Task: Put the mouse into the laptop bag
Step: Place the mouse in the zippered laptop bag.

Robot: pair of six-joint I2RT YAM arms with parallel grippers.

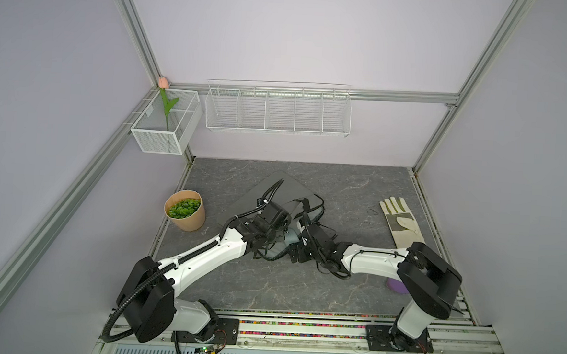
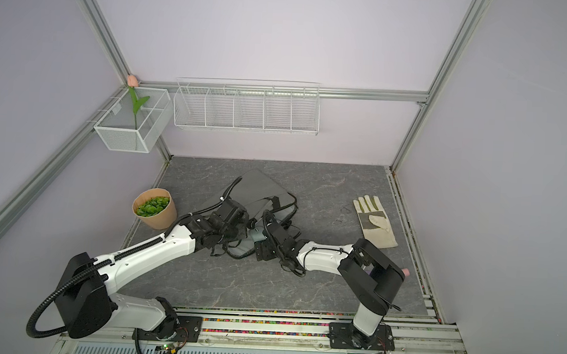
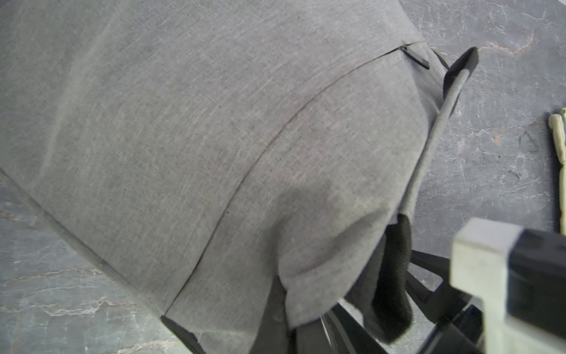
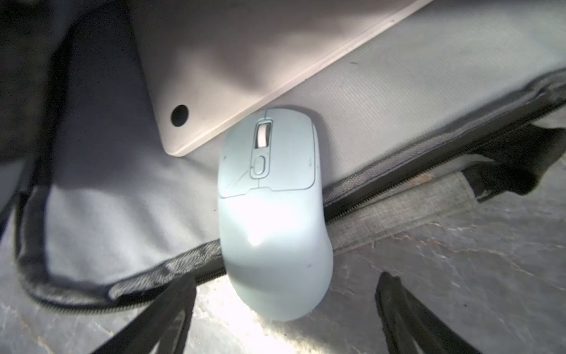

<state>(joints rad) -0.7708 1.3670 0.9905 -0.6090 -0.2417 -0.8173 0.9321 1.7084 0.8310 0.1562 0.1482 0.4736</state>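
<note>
The mouse lies across the zipper edge of the bag with its rear end outside, so next my right gripper takes hold of that rear (image 4: 280, 287) and moves the mouse further inside.
The grey laptop bag (image 1: 284, 189) (image 2: 258, 186) lies at mid table with its mouth held agape. My left gripper (image 3: 291, 321) (image 1: 280, 226) is shut on a fold of the bag's upper flap (image 3: 321, 245), lifting it. In the right wrist view the pale mint-blue mouse (image 4: 272, 214) lies across the bag's zipper edge (image 4: 398, 180). Its front end rests on the lining (image 4: 122, 190) beside a laptop corner (image 4: 245, 55), and its rear end hangs over the table. My right gripper (image 4: 284, 279) (image 1: 297, 241) is open, one finger on each side of the mouse's rear, neither touching it.
A white-and-grey glove (image 1: 399, 222) lies at the right. A paper pot of green leaves (image 1: 185, 214) stands left of the bag. A purple piece (image 1: 397, 286) shows under my right arm. Wire baskets (image 1: 277, 111) and a mesh box (image 1: 165, 123) hang on the walls.
</note>
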